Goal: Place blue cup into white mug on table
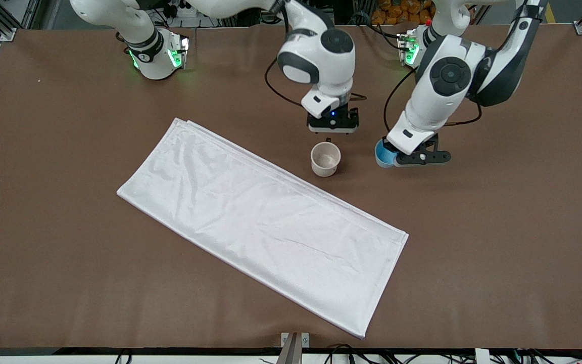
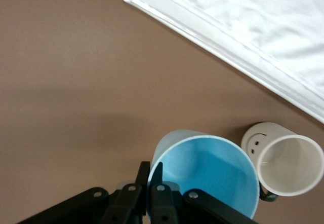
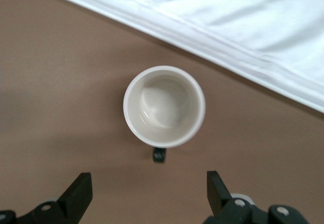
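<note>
I will release the blue cup, now upright beside the white mug, from my left gripper down inside the empty white mug (image 1: 326, 156) (image 2: 291, 165) near the long edge of the cloth.
The blue cup (image 1: 384, 154) is upright beside the white mug (image 1: 326, 158), toward the left arm's end of the brown table (image 1: 498, 227). My left gripper (image 1: 397, 161) is shut on the cup's rim, one finger inside and one outside, as the left wrist view (image 2: 150, 179) shows with the cup (image 2: 202, 173) and the mug (image 2: 283, 160). The cup is held up off the table. My right gripper (image 1: 332, 129) is open and empty over the table just by the mug's black handle; the right wrist view (image 3: 147, 186) shows the empty mug (image 3: 164, 106).
A white rectangular cloth (image 1: 260, 217) lies slantwise across the table's middle, its edge close to the mug and nearer to the front camera. It also shows in the left wrist view (image 2: 253, 26) and the right wrist view (image 3: 228, 21).
</note>
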